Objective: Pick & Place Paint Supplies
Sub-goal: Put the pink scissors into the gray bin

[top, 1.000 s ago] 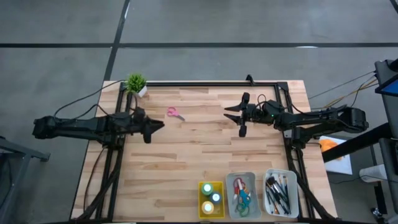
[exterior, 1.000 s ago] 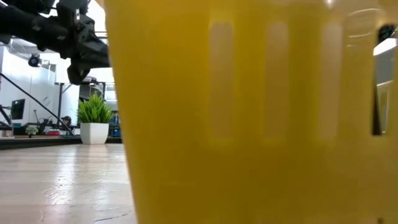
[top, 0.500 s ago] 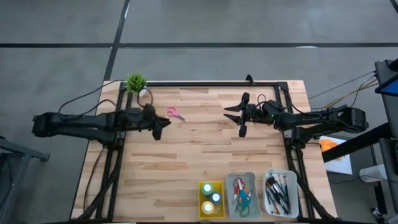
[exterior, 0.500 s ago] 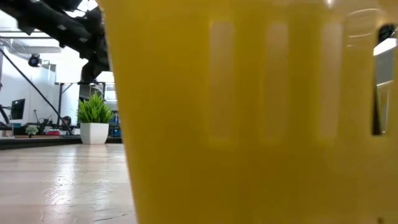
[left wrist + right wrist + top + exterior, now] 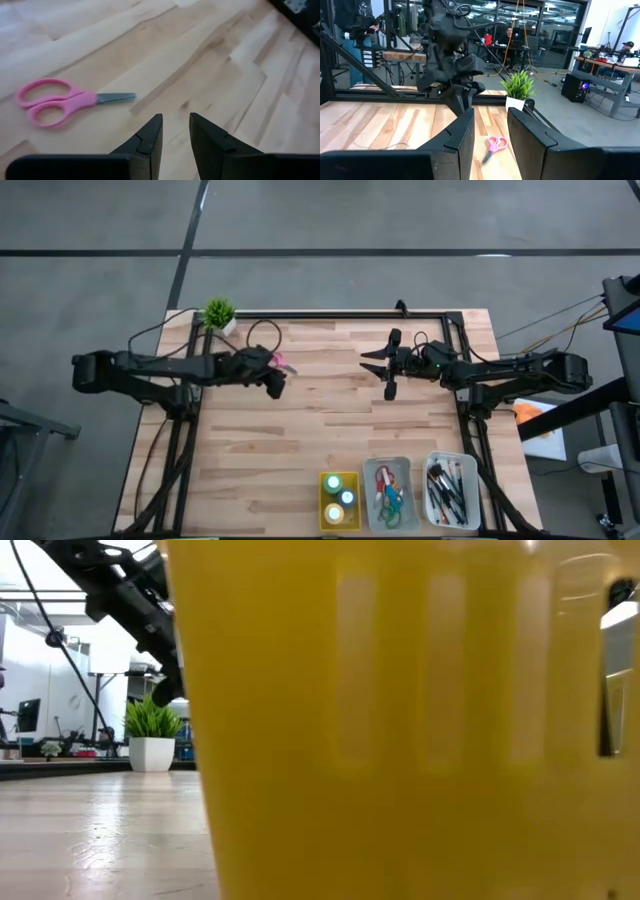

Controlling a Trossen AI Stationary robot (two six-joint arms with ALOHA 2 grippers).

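My left gripper is to close on the near handle loop [image 5: 278,364] [image 5: 66,116] of the pink-handled scissors, on the outer side of the loop toward the blades.
Pink-handled scissors [image 5: 60,100] lie flat on the wooden table, toward its far left [image 5: 284,362]. My left gripper [image 5: 277,386] hovers just on the near side of them, tipped downward. Its fingers [image 5: 176,127] stand a narrow gap apart with nothing between them. The scissors lie ahead and off to one side of the fingers. My right gripper [image 5: 378,373] waits level over the far right part of the table. It is open and empty [image 5: 490,125], and faces the scissors [image 5: 495,145] and the left arm.
Three trays stand at the near edge. A yellow one [image 5: 340,500] holds paint bottles, a grey one [image 5: 390,493] scissors, a white one [image 5: 452,490] brushes. The yellow wall [image 5: 400,720] fills most of the low view. A small potted plant [image 5: 219,313] stands at the far left corner.
My left gripper has gone toward the table's right edge and somewhat down, tipping its fingers more steeply toward the table, and now hangs close by the pink scissors. The scissors have not moved.
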